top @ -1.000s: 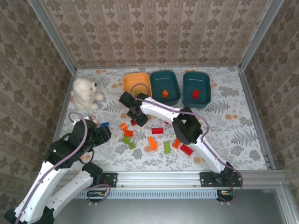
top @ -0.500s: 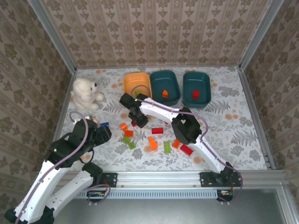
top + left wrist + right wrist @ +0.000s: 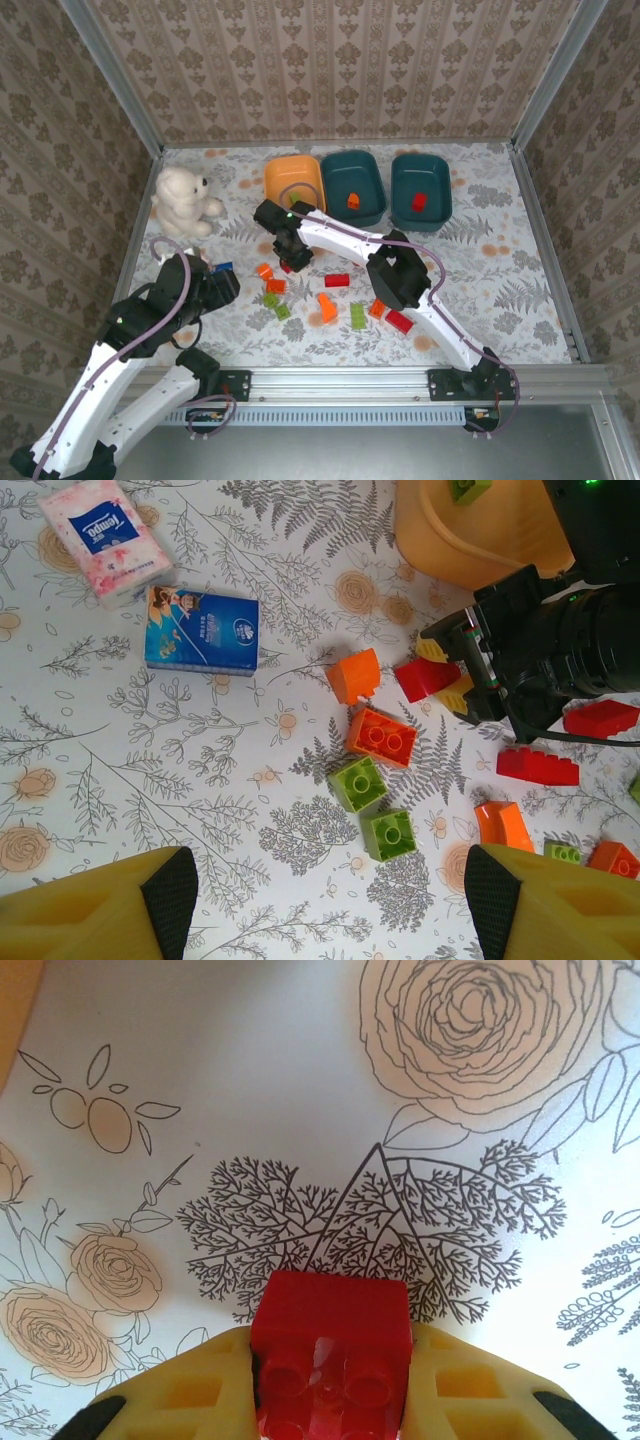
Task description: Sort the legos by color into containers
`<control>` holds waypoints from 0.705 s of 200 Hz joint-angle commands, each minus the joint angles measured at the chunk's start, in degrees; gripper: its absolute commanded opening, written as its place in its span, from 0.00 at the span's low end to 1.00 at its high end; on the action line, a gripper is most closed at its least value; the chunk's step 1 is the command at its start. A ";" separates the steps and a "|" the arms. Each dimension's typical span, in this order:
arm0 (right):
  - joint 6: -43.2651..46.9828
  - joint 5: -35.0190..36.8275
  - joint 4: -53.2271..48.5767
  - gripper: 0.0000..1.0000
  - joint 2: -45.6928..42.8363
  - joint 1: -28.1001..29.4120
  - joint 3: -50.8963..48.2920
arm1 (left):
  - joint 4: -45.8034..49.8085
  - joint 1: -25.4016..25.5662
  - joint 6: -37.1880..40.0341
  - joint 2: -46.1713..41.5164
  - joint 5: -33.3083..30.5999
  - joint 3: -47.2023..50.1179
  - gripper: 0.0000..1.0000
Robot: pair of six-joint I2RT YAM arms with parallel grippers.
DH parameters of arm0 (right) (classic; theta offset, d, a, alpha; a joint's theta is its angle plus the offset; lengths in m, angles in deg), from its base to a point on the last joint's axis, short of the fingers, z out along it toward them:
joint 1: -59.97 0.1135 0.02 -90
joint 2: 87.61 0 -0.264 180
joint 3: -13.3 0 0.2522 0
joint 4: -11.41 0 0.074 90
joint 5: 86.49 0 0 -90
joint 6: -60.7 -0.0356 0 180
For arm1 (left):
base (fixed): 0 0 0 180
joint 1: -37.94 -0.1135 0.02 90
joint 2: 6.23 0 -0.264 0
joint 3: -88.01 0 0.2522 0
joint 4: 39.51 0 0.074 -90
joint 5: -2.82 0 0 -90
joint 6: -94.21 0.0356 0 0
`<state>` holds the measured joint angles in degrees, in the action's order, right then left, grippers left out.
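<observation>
I will release the red lego, now low over the floral table, with my right gripper just in front of the red brick inside its teal container (image 3: 406, 213).
My right gripper (image 3: 330, 1385) is shut on a red lego (image 3: 331, 1345), low over the floral table, between the orange container (image 3: 294, 180) and the loose bricks. The left wrist view shows that gripper (image 3: 455, 675) with the red lego (image 3: 425, 677) between its yellow fingers. My left gripper (image 3: 330, 905) hangs open above two lime green legos (image 3: 372, 805), nothing between its fingers. Orange legos (image 3: 378, 735), red legos (image 3: 537, 765) and green ones lie scattered at mid-table. The middle teal container (image 3: 353, 175) holds an orange brick, the right teal container (image 3: 420, 178) a red one.
A white teddy bear (image 3: 185, 200) sits at the back left. A blue tissue pack (image 3: 201, 630) and a pink one (image 3: 104, 527) lie left of the bricks. A green brick (image 3: 468, 488) lies in the orange container. The right arm's links stretch across the middle of the table.
My right gripper's fingers have closed on the red lego; the arm has shifted only slightly. The left arm has not moved.
</observation>
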<state>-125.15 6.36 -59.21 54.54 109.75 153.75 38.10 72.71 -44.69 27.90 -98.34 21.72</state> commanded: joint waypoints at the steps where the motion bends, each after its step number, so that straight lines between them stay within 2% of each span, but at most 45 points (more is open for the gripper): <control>1: 5.08 3.45 -2.66 0.22 -4.83 -0.50 0.46 | -2.59 -0.40 2.65 0.23 2.64 1.10 0.74; 23: 11.17 7.88 -2.18 0.21 -13.33 -1.36 -4.73 | -7.45 -0.42 4.37 1.10 6.24 1.97 0.74; 46: 17.22 13.61 0.35 0.21 -25.26 -3.87 -14.87 | -14.73 -0.31 6.17 4.20 10.58 2.52 0.74; 66: 23.55 17.10 2.23 0.20 -34.55 -9.23 -23.41 | -21.05 -0.01 7.54 9.13 13.62 2.04 0.74; 86: 32.95 17.16 4.46 0.21 -40.49 -17.40 -29.80 | -25.24 0.60 8.53 15.07 15.04 0.54 0.74; 97: 37.66 16.64 5.23 0.21 -41.87 -21.93 -31.77 | -27.33 0.91 9.06 18.29 15.69 -0.56 0.74; 114: 43.75 11.79 8.25 0.20 -41.78 -29.93 -33.97 | -30.08 1.30 9.84 23.04 16.50 -2.30 0.74; 125: 46.83 6.54 10.63 0.21 -39.52 -34.80 -33.75 | -31.25 1.49 10.27 26.04 16.98 -3.69 0.75; 141: 49.68 3.53 9.84 0.20 -34.59 -38.42 -29.89 | -32.55 1.69 10.87 29.76 17.47 -5.86 0.74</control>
<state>-85.81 17.03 -50.64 13.30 75.11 121.77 11.02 73.93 -36.45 53.97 -83.19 20.32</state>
